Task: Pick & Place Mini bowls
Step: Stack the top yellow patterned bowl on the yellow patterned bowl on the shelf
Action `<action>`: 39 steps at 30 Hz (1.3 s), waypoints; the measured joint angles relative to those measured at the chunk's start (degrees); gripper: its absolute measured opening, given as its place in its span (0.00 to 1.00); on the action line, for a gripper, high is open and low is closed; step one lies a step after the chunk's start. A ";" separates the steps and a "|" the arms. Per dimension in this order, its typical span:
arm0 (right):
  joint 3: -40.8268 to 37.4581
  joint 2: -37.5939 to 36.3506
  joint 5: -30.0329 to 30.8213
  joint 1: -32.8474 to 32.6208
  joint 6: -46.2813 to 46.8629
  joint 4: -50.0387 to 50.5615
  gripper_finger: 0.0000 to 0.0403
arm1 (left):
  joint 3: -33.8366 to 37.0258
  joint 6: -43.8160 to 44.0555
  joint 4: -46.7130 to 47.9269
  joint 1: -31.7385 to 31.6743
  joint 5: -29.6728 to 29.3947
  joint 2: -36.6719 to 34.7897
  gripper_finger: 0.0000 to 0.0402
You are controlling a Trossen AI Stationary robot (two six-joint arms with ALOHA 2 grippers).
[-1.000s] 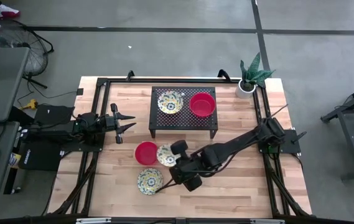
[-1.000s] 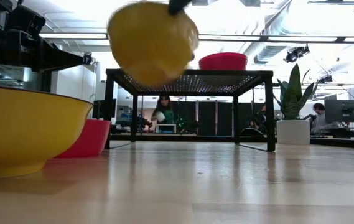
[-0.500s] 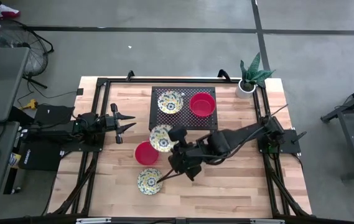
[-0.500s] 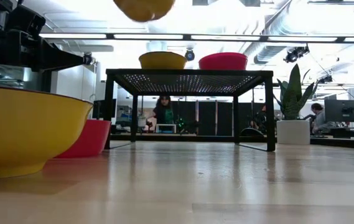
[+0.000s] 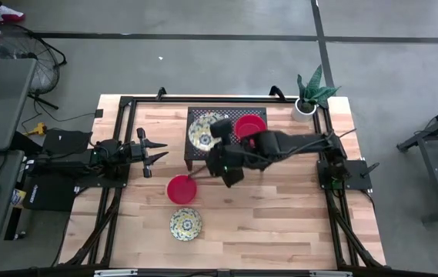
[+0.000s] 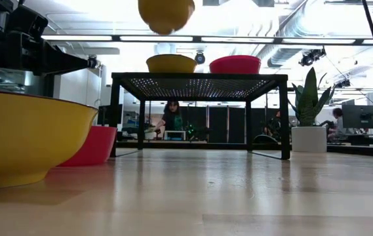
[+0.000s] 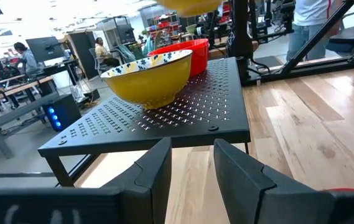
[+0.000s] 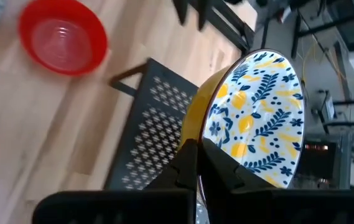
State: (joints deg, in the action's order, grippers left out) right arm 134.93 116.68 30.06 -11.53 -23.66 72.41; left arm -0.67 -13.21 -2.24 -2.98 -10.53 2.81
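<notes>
Next, my right gripper lets go of the yellow-sided floral mini bowl, which is to let it go inside the floral bowl on the black mesh rack [image 5: 208, 125] [image 8: 202, 214].
My right gripper [image 5: 214, 145] is shut on a yellow-sided floral mini bowl [image 5: 200, 132] and holds it above the left part of the black mesh rack [image 5: 259, 158]. From above, this bowl hides most of the floral bowl [image 6: 171, 63] that stands on the rack. A red bowl [image 5: 250, 128] stands next to that one on the rack. Another red bowl [image 5: 180, 188] and a floral bowl [image 5: 185, 224] stand on the table. My left gripper [image 5: 155, 156] waits open left of the rack. My right gripper pinches the floral bowl's rim [image 8: 196, 138] between its two fingers, one finger inside and one against the yellow outer wall. The bowl [image 6: 166, 13] is lifted clear, tilted, above the rack's top and the bowl standing there.
A white plant pot [image 5: 305, 108] stands at the table's far right corner. Black frame rails [image 5: 126, 104] run along the table's sides. Bare wood [image 5: 280, 215] lies in the near right part. People and desks show in the room behind.
My right gripper has carried the floral bowl up from beside the red bowl on the table and toward the far edge, so that it now hangs over the rack's left part. The gripper has turned on the way. The other bowls have kept their places.
</notes>
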 joint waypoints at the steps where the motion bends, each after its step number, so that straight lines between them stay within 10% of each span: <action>1: 0.00 0.00 -0.06 0.78 0.00 -0.14 0.00 | 0.00 0.00 0.02 0.00 0.00 0.00 0.29; 39: -13.07 1.01 -2.60 10.77 -1.84 -7.75 0.00 | 0.00 0.02 0.01 0.00 -0.01 0.02 0.29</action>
State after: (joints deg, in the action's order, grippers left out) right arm 121.86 117.69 27.47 -0.75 -25.50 64.66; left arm -0.67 -13.19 -2.23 -2.98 -10.53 2.83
